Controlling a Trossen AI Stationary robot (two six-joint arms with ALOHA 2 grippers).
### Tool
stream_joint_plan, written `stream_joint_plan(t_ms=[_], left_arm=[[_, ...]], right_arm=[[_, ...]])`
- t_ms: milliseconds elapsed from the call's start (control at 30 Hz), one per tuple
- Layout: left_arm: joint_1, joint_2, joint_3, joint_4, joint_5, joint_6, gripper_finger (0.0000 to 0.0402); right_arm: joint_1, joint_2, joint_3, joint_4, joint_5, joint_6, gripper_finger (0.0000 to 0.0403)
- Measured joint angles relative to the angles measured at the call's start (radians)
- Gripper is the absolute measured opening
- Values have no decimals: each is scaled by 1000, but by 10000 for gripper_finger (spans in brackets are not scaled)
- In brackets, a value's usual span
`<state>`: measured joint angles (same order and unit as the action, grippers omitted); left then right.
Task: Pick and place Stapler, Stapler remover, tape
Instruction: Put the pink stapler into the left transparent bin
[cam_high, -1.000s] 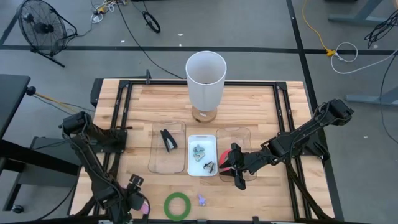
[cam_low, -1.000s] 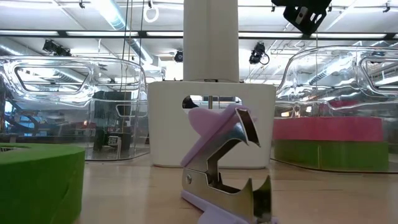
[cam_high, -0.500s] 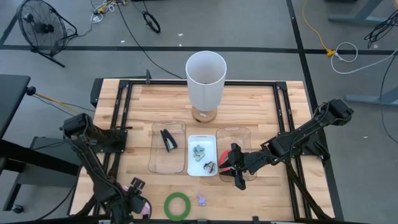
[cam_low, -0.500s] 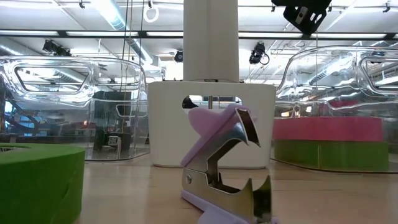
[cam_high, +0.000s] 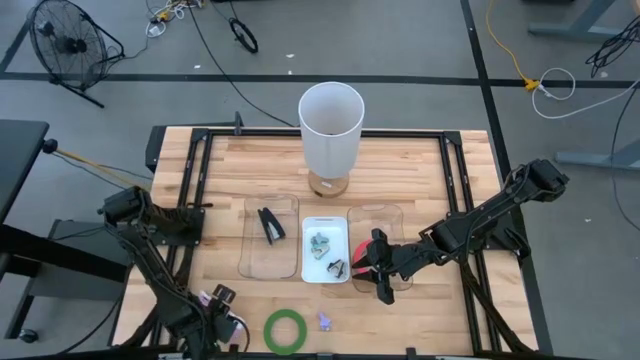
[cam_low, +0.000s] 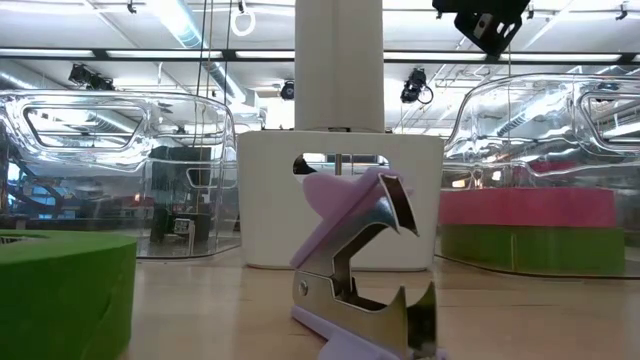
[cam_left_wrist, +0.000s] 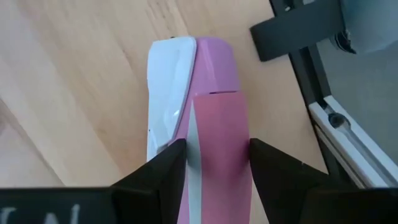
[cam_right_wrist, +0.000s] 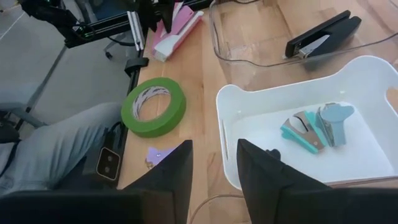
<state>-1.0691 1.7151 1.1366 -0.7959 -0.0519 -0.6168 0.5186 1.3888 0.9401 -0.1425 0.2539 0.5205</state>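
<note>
The pink stapler's wide body fills the gap of the robot's left gripper, so that gripper should open and take the stapler by its slim pink and white arm (cam_right_wrist: 184, 36).
A pink and white stapler (cam_left_wrist: 214, 81) lies on the wood at the table's near left corner (cam_high: 234, 328). My left gripper (cam_left_wrist: 214, 152) points down over it, open, one finger on each side. A green tape ring (cam_high: 285, 330) and a purple stapler remover (cam_high: 323, 321) lie flat near the front edge. A black stapler (cam_high: 270, 225) rests in the left clear tray. More removers (cam_right_wrist: 314, 124) lie in the white tray (cam_high: 312, 272). My right gripper (cam_right_wrist: 214, 162) hangs open above the right clear tray, which holds red and green tape (cam_low: 525, 230). My left gripper stands astride the pink stapler's rear half (cam_left_wrist: 217, 134), fingers coming from above and lying across it. The stapler lies on the table. Whether the fingertips (cam_left_wrist: 171, 158) touch its sides, I cannot tell.
A tall white cylinder (cam_high: 331, 125) stands at the far middle. A black frame rail (cam_left_wrist: 323, 118) runs close beside the pink stapler at the table's left edge. Free wood lies between the green tape and the trays.
My left arm has shifted a little over the pink stapler and its gripper has tipped slightly. The stapler has shifted a little with the gripper.
</note>
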Motion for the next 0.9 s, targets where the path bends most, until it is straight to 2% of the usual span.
stream_joint_plan(t_ms=[133, 233, 433, 533, 633, 733, 900], left_arm=[[6, -2, 0, -33, 15, 0, 177], [8, -2, 1, -123, 5, -1, 177], [22, -2, 0, -224, -30, -106, 167], [33, -2, 0, -226, -2, -112, 117], [36, -2, 1, -224, 29, -110, 25], [36, -2, 2, -227, 30, -110, 6], [36, -2, 35, -270, 0, -132, 3]], right_arm=[[0, 0, 0, 0, 0, -6, 123], [0, 0, 0, 0, 0, -6, 123], [0, 0, 0, 0, 0, -6, 123], [0, 0, 0, 0, 0, -11, 123], [0, 0, 0, 0, 0, -14, 123], [0, 0, 0, 0, 0, -16, 123], [0, 0, 0, 0, 0, -16, 123]])
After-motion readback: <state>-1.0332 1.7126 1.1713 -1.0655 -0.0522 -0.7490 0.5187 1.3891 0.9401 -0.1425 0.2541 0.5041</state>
